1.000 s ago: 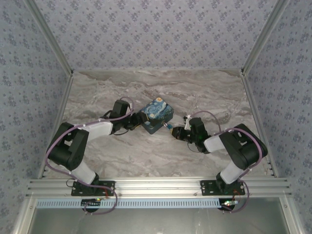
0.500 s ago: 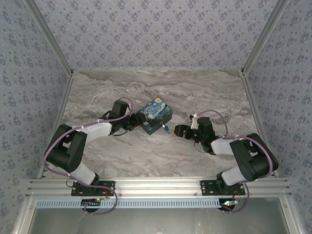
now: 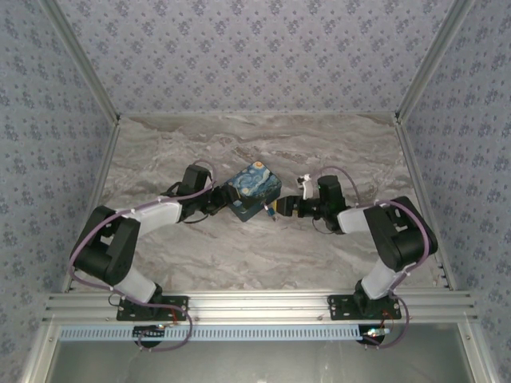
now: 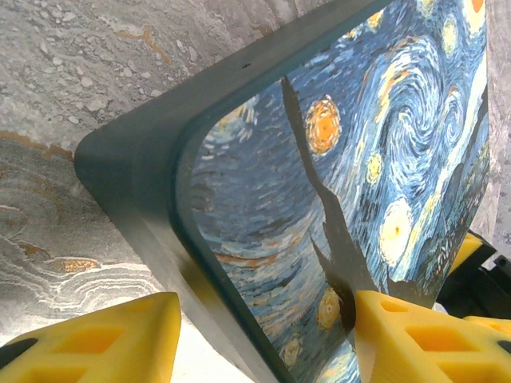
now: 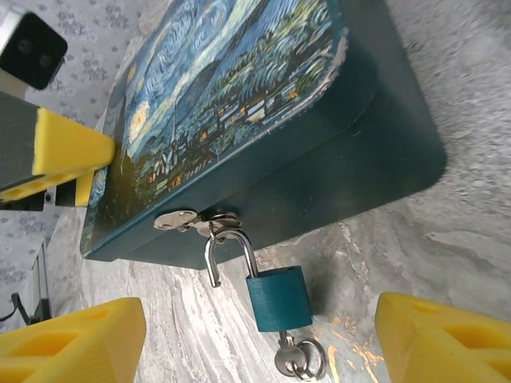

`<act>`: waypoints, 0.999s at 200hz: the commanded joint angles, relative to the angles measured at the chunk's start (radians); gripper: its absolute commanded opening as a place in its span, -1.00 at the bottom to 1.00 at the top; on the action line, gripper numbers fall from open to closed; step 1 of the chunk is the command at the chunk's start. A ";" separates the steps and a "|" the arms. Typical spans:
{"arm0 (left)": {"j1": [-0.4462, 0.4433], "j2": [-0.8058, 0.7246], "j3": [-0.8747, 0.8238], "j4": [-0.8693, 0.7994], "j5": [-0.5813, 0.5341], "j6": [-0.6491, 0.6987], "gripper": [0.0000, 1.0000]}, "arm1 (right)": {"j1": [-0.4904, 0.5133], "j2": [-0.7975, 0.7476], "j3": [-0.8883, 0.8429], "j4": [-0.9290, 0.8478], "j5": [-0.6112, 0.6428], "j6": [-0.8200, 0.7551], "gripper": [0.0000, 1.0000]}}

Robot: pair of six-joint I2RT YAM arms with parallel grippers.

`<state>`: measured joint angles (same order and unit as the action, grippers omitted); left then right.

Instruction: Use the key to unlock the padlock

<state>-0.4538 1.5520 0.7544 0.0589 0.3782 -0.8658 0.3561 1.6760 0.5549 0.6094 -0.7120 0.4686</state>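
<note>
Next, my right gripper leaves the key, grips the padlock (image 5: 255,274) near the shackle's base and unhooks it, as the shackle is open but hangs through the clasp.
The padlock (image 5: 278,297) has a teal body and hangs by its silver shackle from the clasp of the Starry Night box (image 5: 239,96). One shackle leg is free of the body. The key (image 5: 289,357), silvery with a ring, is stuck in the padlock's underside. My right gripper (image 5: 255,343) is open; its yellow fingers (image 5: 72,339) stand wide on either side of the padlock and key, touching neither. In the top view the right gripper (image 3: 289,207) faces the box's front and the padlock (image 3: 274,209). My left gripper (image 3: 217,199) clamps the box's left corner (image 4: 160,183), one finger (image 4: 415,335) on the painted lid.
The box (image 3: 254,188) lies mid-table on the marble top (image 3: 239,255). Aluminium rails (image 3: 255,307) run along the near edge, and patterned walls close in the back and both sides. Bare marble lies in front of the box and to its right.
My right gripper let go of the key and opened. It drew back to the right, then came in again toward the box's front. The left arm and box stayed put.
</note>
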 commanded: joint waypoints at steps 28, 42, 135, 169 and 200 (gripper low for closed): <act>-0.006 0.014 -0.043 -0.154 -0.064 -0.002 0.13 | 0.049 0.081 0.087 -0.001 -0.055 -0.059 0.53; -0.006 0.014 -0.042 -0.156 -0.065 -0.004 0.12 | 0.058 0.096 0.105 -0.005 -0.053 -0.065 0.53; -0.014 0.013 -0.038 -0.157 -0.065 -0.004 0.12 | 0.101 0.181 0.147 0.062 -0.111 -0.049 0.51; -0.016 0.010 -0.039 -0.158 -0.067 -0.004 0.12 | 0.112 0.189 0.148 0.061 -0.138 -0.039 0.43; -0.017 0.010 -0.041 -0.157 -0.070 -0.006 0.12 | 0.108 0.191 0.135 0.066 -0.145 -0.029 0.29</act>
<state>-0.4652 1.5459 0.7517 0.0559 0.3656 -0.8772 0.4644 1.8549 0.6853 0.6601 -0.8219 0.4290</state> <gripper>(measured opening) 0.559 0.662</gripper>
